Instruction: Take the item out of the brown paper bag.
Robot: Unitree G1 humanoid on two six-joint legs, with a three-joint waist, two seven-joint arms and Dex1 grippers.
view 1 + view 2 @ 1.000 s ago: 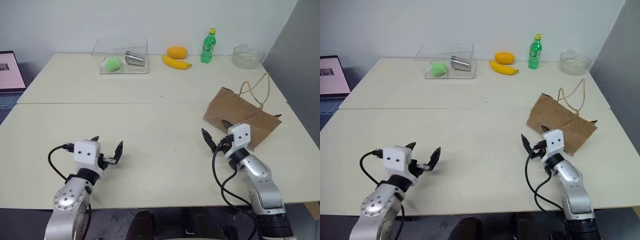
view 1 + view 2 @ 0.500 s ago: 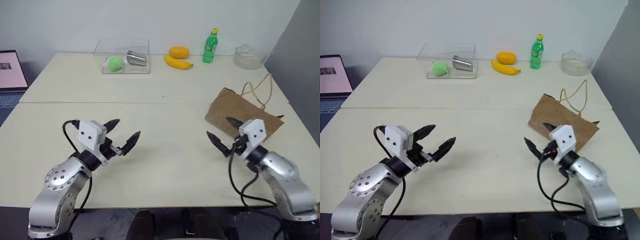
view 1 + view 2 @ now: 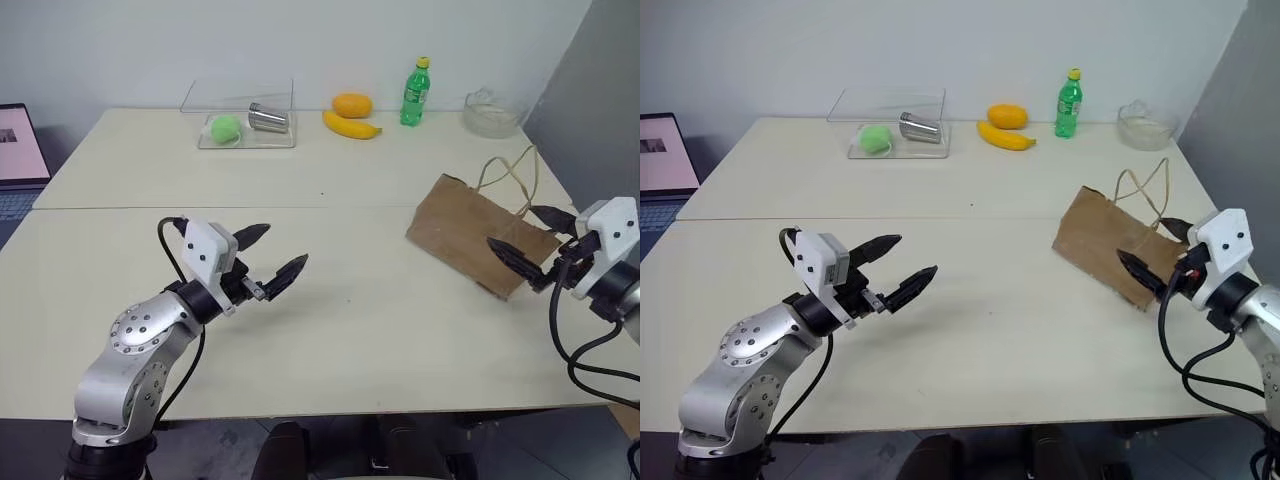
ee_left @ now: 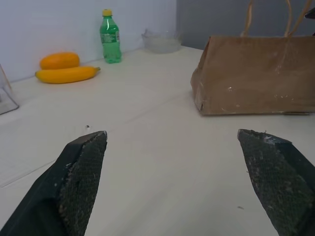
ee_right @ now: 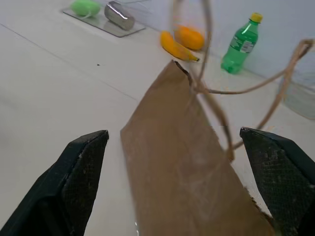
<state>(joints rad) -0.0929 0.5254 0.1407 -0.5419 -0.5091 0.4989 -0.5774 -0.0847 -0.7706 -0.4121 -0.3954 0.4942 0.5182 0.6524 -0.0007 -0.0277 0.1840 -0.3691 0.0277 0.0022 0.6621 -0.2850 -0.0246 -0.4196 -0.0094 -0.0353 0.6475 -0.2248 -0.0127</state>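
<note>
I will move my right gripper to the loop handles of the brown paper bag and close it on the farther-reaching handle's near side [image 3: 533, 193] [image 5: 269, 114], just above the opening of the bag.
The brown paper bag [image 3: 462, 226] stands upright on the right side of the table, its loop handles [image 3: 510, 170] pointing up. The item is hidden from view. My right gripper [image 3: 512, 226] is open and hovers over the bag's near right end, one finger on each side of that corner; in the right wrist view the bag [image 5: 187, 152] lies between the spread fingers. My left gripper [image 3: 283, 247] is open and empty above the table's middle left, aimed toward the bag [image 4: 256, 73], well short of it.
Along the far edge stand a clear plastic box [image 3: 262, 96] holding a green ball [image 3: 226, 126] and a metal cup [image 3: 268, 119], then a banana [image 3: 352, 125], a mango [image 3: 352, 104], a green soda bottle [image 3: 416, 92] and a glass bowl [image 3: 490, 110]. A laptop [image 3: 18, 145] sits far left.
Both arms have risen. The left gripper swung right toward the table's middle. The right gripper moved right, from beside the bag's near edge to over its near right corner.
</note>
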